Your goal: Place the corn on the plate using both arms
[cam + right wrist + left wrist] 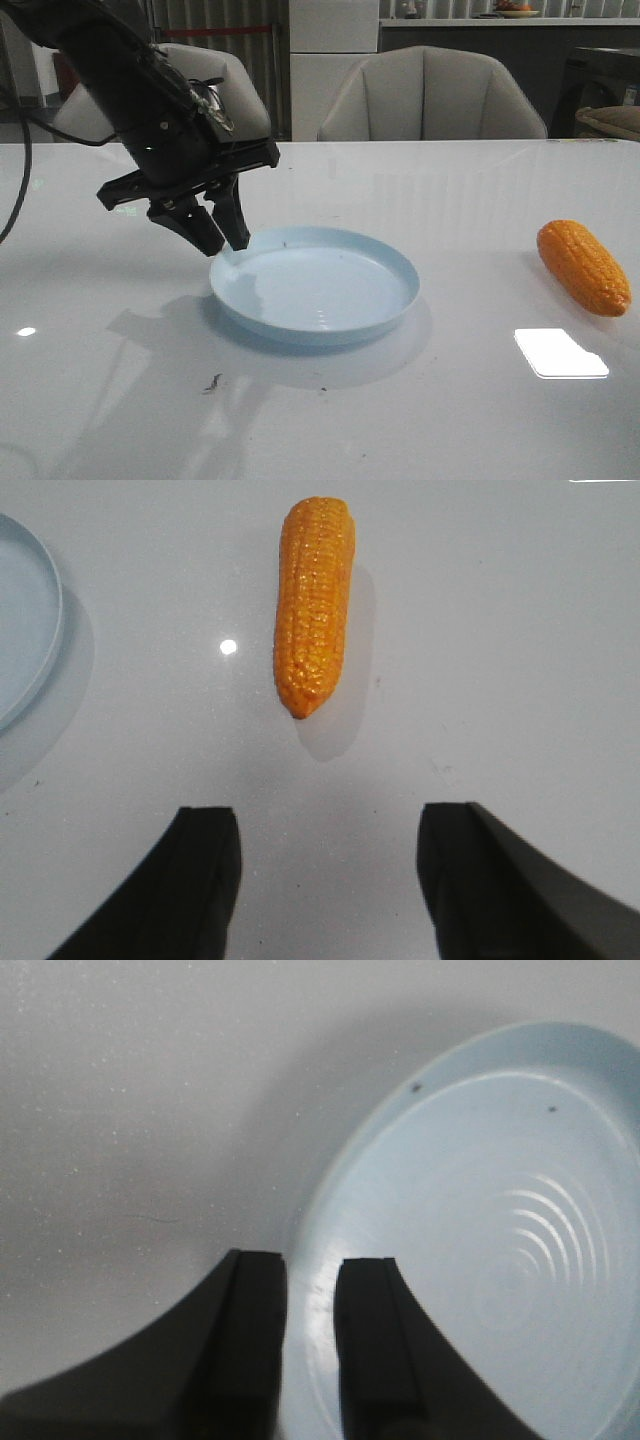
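Observation:
My right gripper will next move over to the middle of the orange corn (583,265) (313,607), and then it should close there across the sides of the corn.
The pale blue plate (315,285) lies on the white table at the middle. My left gripper (226,245) is at the plate's left rim, one finger outside and one inside, closed narrowly on the rim (310,1290). The orange corn (583,266) lies on the table to the right, apart from the plate. In the right wrist view the corn (315,600) lies ahead of my right gripper (328,830), which is open wide and empty above bare table. The plate's edge (45,630) shows at that view's side. The right arm is out of the front view.
A bright reflection patch (560,353) lies on the table in front of the corn. A few dark specks (213,383) lie in front of the plate. Two chairs (430,95) stand behind the table's far edge.

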